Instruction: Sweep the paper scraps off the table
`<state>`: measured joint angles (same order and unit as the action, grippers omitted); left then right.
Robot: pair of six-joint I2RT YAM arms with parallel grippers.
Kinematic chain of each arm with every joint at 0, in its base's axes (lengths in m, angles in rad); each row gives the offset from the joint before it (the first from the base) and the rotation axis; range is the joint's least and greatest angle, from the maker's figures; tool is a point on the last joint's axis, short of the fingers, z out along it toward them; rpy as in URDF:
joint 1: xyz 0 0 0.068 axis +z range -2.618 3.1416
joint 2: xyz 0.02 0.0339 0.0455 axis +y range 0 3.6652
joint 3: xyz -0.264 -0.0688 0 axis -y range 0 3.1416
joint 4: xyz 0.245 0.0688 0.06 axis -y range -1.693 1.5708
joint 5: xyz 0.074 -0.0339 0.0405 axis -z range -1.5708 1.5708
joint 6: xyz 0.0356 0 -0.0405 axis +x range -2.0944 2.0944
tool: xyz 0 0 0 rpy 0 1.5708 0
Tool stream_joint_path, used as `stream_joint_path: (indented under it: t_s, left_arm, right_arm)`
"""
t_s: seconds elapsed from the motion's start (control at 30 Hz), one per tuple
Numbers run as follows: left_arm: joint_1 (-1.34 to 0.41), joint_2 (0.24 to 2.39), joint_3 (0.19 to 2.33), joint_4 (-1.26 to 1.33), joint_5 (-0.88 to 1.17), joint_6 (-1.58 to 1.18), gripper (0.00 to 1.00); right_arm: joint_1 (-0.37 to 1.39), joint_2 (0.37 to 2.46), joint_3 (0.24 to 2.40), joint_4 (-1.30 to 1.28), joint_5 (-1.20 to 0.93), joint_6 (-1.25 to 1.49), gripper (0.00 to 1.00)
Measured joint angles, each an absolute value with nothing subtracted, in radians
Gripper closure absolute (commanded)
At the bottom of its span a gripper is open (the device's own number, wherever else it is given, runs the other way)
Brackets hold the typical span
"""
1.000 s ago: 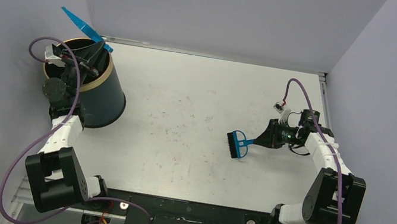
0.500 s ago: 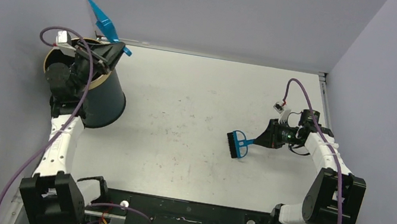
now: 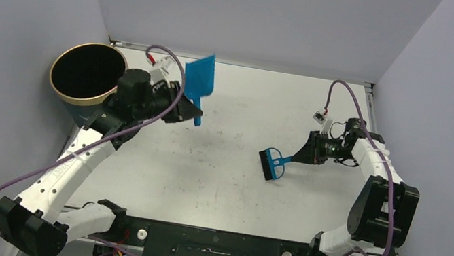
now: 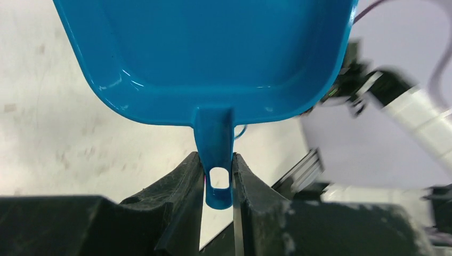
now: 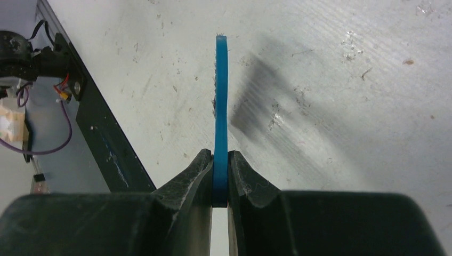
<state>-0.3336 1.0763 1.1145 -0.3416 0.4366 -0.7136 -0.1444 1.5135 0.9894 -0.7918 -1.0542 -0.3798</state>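
The left gripper should release the blue dustpan, still in the air over the table, on the white table (image 3: 200,185) close to the black metal rail.
No paper scraps show on the white table (image 3: 222,182) in any view. My left gripper (image 3: 187,109) is shut on the handle of the blue dustpan (image 3: 200,77), held in the air over the table's back left; in the left wrist view the dustpan (image 4: 208,53) looks empty and my left gripper (image 4: 217,176) pinches its handle. My right gripper (image 3: 302,157) is shut on the handle of the blue brush (image 3: 271,163), whose dark bristles rest near the table at centre right. In the right wrist view my right gripper (image 5: 220,176) clamps the brush (image 5: 220,106) edge-on.
A black bin with a gold rim (image 3: 88,73) stands at the back left corner; its inside is dark. A black metal rail (image 3: 213,243) runs along the near edge. Pale walls close in the left, back and right sides.
My left arm has swung the dustpan from over the bin to the right, out over the table. The right arm and brush have barely moved.
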Motion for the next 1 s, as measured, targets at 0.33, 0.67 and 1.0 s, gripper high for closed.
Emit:
stream_joint_path:
  t_s: [0.33, 0.67, 1.0]
  left_arm:
    - [-0.643, 1.163, 1.01, -0.773, 0.142, -0.553, 0.98]
    - [-0.808, 1.272, 0.868, -0.854, 0.054, -0.611, 0.94]
    - [-0.865, 1.409, 0.859, -0.83, 0.047, -0.625, 0.85]
  right_arm:
    - [-0.132, 1.853, 1.21, -1.27, -1.095, -0.82, 0.95]
    - [0.034, 2.031, 1.192, -1.369, -1.09, -0.938, 0.88]
    - [0.103, 2.057, 1.174, -1.361, -1.088, -0.929, 0.68]
